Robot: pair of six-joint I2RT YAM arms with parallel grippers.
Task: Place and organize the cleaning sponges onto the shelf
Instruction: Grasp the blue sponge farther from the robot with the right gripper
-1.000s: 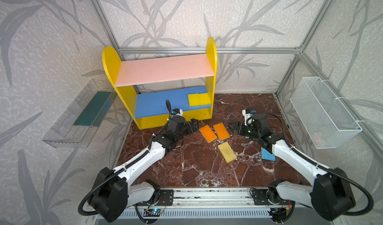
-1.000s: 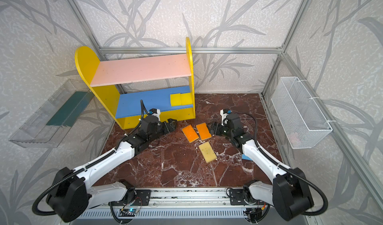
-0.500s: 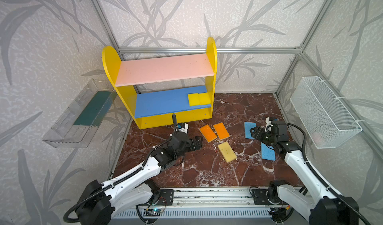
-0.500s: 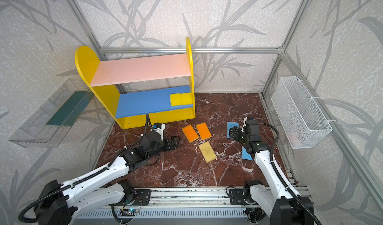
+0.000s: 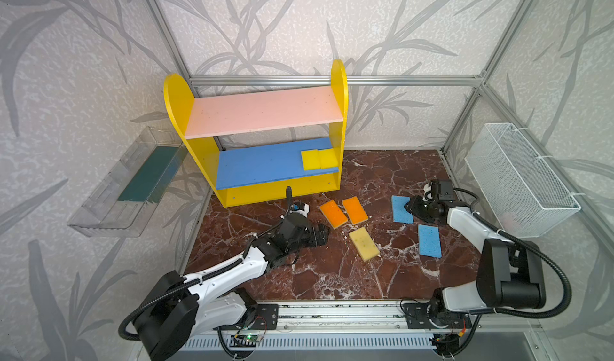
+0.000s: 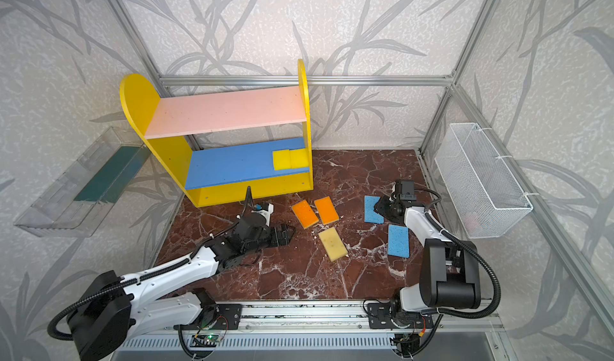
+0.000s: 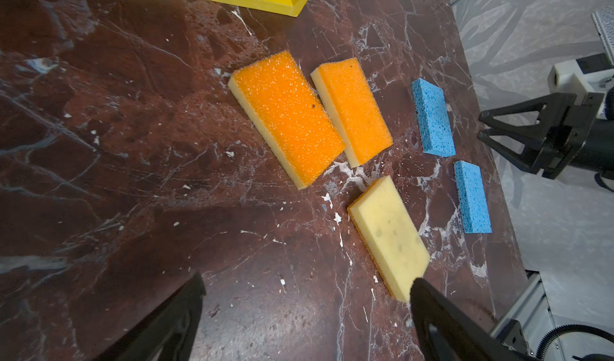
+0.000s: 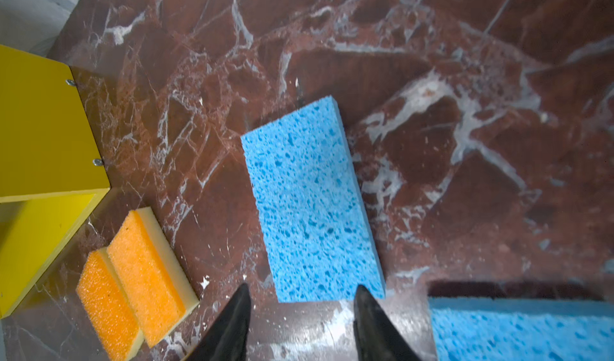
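Observation:
I will close my left gripper on the long side of the blue sponge [image 5: 394, 214] [image 7: 422, 134] that faces the orange sponges, opposite the fingers of my right gripper.
The shelf [image 5: 265, 120] stands at the back with two bright yellow sponges [image 5: 320, 159] side by side on its blue middle board. On the marble floor lie two orange sponges [image 5: 333, 213] [image 5: 355, 210], a pale speckled sponge [image 5: 364, 243] and two blue sponges [image 5: 401, 209] [image 5: 429, 240]. My left gripper [image 7: 307, 286] hangs open over bare floor, one fingertip [image 7: 419, 288] at the pale sponge's [image 7: 388, 236] near corner. My right gripper [image 8: 303, 289] is open, its tips at the near end of a blue sponge [image 8: 309, 196], nothing between them.
A clear tray with a green liner [image 5: 133, 183] hangs on the left wall. On the right wall hangs a white wire basket [image 5: 518, 180]. The shelf's yellow side panel [image 8: 43, 126] stands close to the orange sponges. The rail [image 5: 332, 316] runs along the front edge.
My left gripper drew back from the shelf's base toward the front and right, staying open. My right gripper moved right, off the orange sponges' side to the blue sponge, its jaws narrowing.

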